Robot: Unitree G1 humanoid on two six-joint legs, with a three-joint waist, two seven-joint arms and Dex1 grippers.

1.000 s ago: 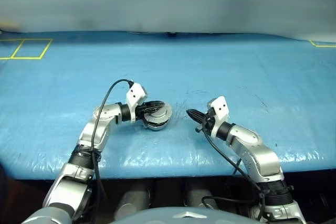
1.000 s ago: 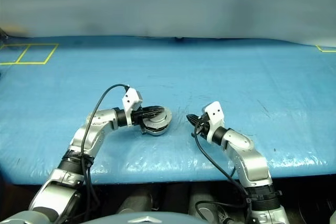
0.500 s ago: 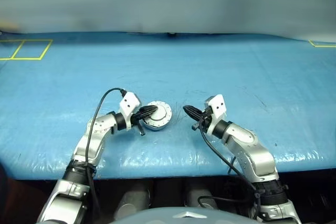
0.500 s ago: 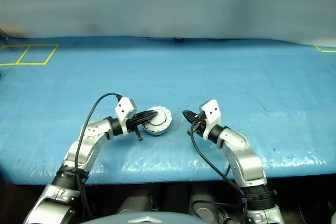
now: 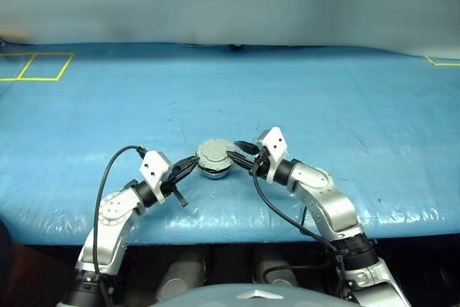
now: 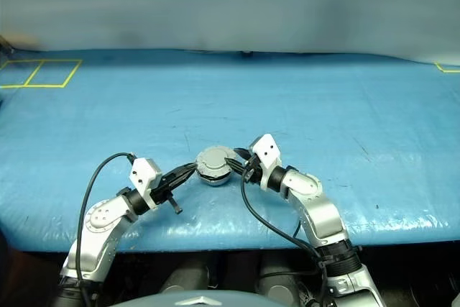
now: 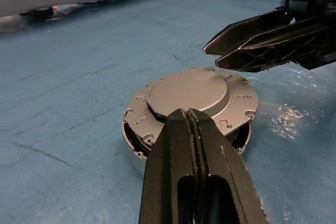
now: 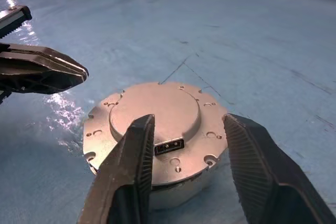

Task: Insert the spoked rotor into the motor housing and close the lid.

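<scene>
The lid is tilted and leaves a gap above the motor housing's rim, so I will grab the lid around its raised circle point(image 5: 215, 150) with my right gripper and press it flush.
The motor housing point(image 5: 215, 168) sits on the blue table near the front middle. Its lid point(image 5: 214, 153) lies tilted on top, front edge a little high, smooth grey face with the raised circle up point(image 8: 155, 108). The spoked rotor is hidden. My left gripper point(image 5: 192, 165) is shut and empty, its tips just left of the housing and a little off it point(image 7: 185, 113). My right gripper point(image 5: 239, 156) stands open at the housing's right side. Its two fingers point(image 8: 137, 145) straddle the rim by a small connector slot, and I cannot tell whether they touch it.
The blue table cover point(image 5: 323, 106) stretches wide on all sides of the housing. Yellow tape squares point(image 5: 36, 67) mark the far left corner and a yellow line point(image 5: 442, 60) the far right. The table's front edge point(image 5: 237, 231) runs just below both arms.
The lid is still tilted on the housing. My left gripper drew back from it toward the left and front. My right gripper moved left up to the housing and opened.
</scene>
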